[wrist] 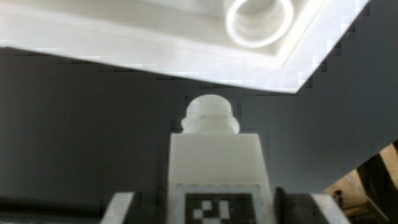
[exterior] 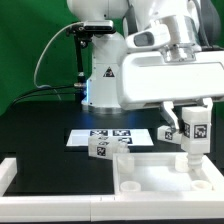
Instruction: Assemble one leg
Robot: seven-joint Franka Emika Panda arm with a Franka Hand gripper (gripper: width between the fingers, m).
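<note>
My gripper is to set the white leg upright. It will let go of it in the tray piece's round corner hole (exterior: 202,184) (wrist: 262,20) nearest its stub.
My gripper (exterior: 190,128) is shut on a white leg (exterior: 196,127) and holds it upright, stub end down, just above the near right corner of the large white tray-like piece (exterior: 150,183). In the wrist view the leg (wrist: 214,160) fills the middle between my gripper's (wrist: 214,208) fingers (wrist: 121,208), with a tag facing the camera and its rounded stub pointing toward the tray piece (wrist: 160,45). A round hole (wrist: 260,20) shows in that piece's corner, off to one side of the stub.
Two more legs lie on the black table: one (exterior: 100,148) (exterior: 123,143) in front of the marker board (exterior: 90,135) and one (exterior: 166,133) beside it. A white raised edge (exterior: 10,172) runs along the exterior view's lower left. The robot base (exterior: 105,75) stands behind.
</note>
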